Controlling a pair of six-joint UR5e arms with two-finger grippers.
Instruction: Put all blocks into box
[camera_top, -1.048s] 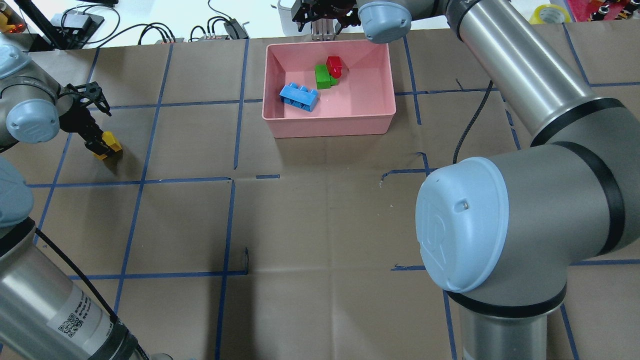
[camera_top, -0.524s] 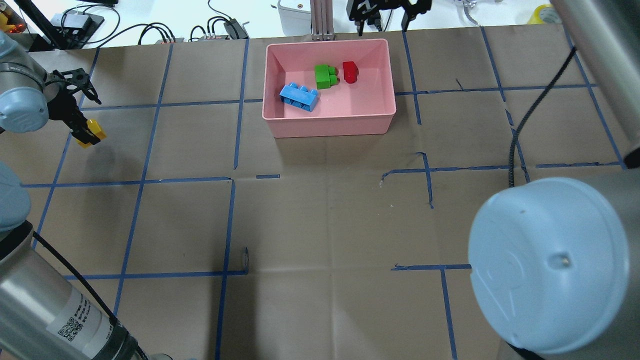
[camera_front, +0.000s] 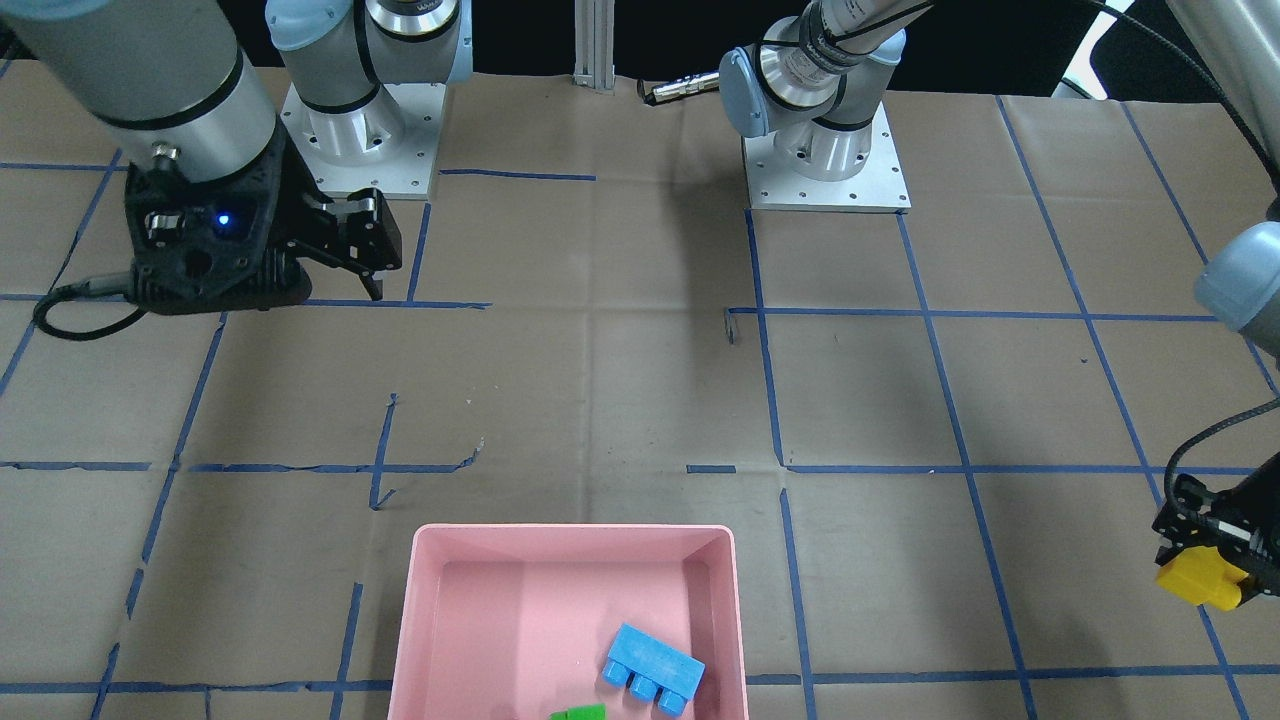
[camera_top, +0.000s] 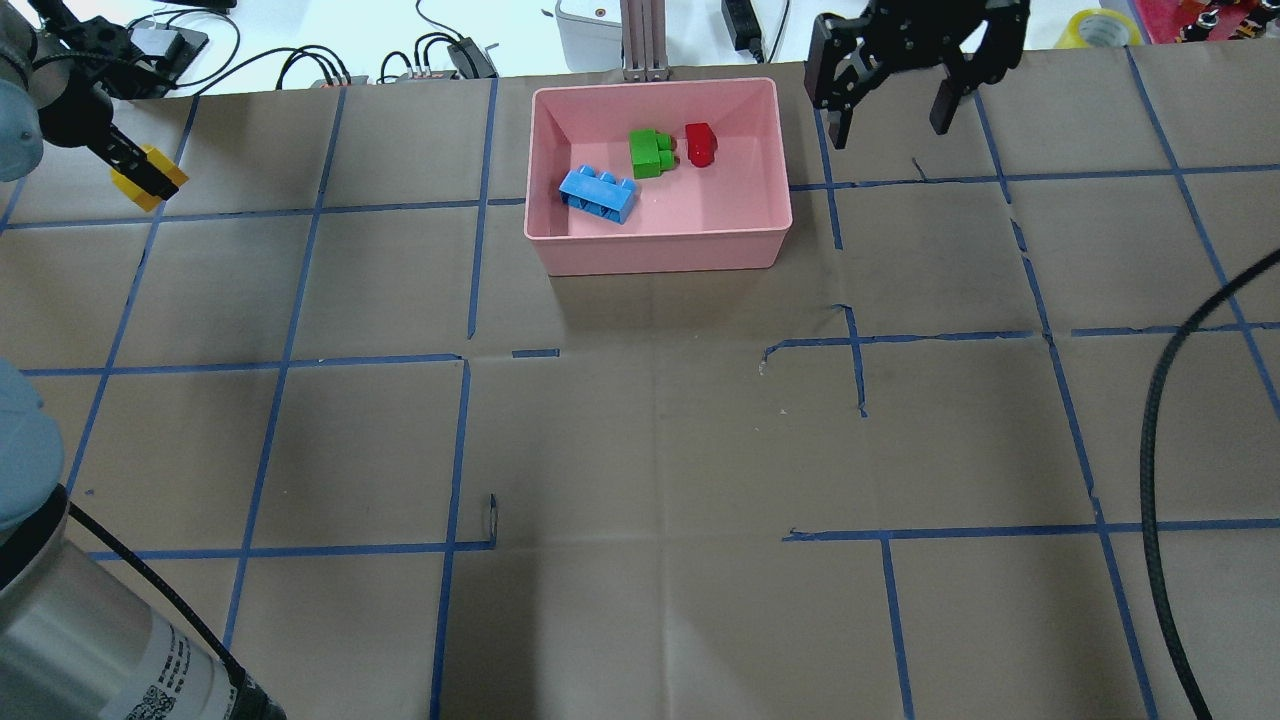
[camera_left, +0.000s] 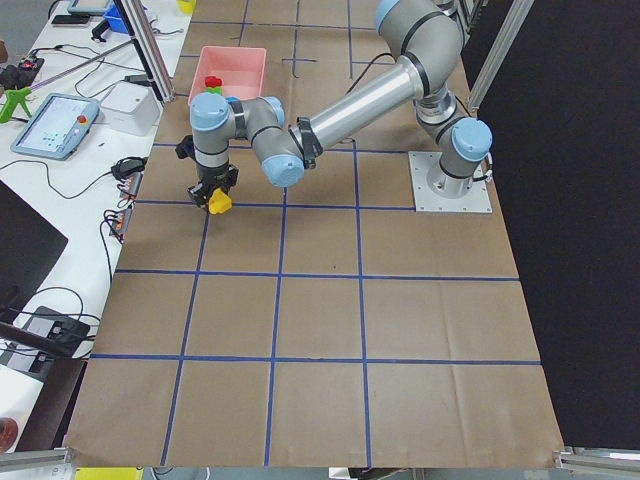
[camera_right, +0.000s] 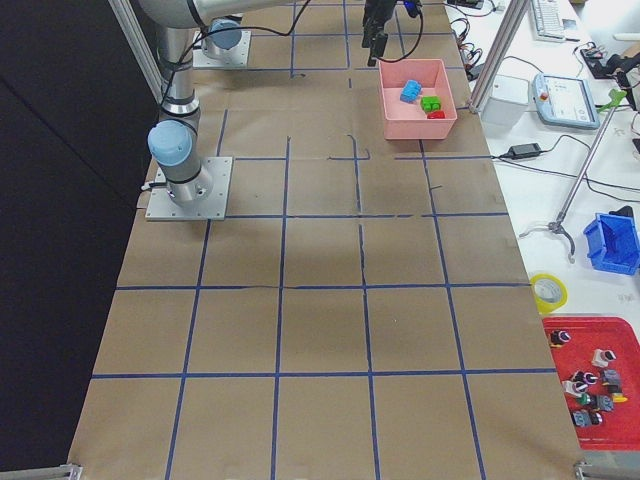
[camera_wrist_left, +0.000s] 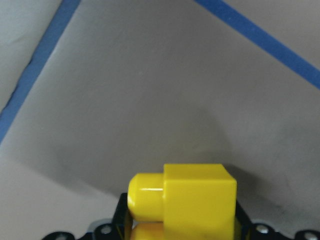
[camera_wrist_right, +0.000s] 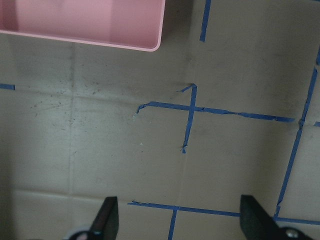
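I will release the yellow block in the pink box (camera_front: 627, 708) between the green and blue blocks with my left gripper.
The pink box (camera_top: 762, 215) stands at the table's far middle. It holds the blue block (camera_top: 598, 194), the green block (camera_top: 650, 153) and the red block (camera_top: 701, 143). My left gripper (camera_top: 140, 175) is shut on the yellow block (camera_top: 147, 180) and holds it raised above the paper at the far left. The yellow block also shows in the left wrist view (camera_wrist_left: 192, 197) and the front view (camera_front: 1197, 577). My right gripper (camera_top: 890, 110) is open and empty, raised to the right of the box. The box's corner shows in the right wrist view (camera_wrist_right: 115, 27).
Brown paper with blue tape lines covers the table (camera_top: 640, 420). Cables and small devices (camera_top: 440, 55) lie beyond the far edge. A black cable (camera_top: 1160, 420) hangs at the right. The two arm bases (camera_front: 825, 150) stand at the near side.
My left gripper has lifted the yellow block off the paper and carried it up and away toward the far left. My right arm has swung from over the box to its right; the red block has shifted slightly.
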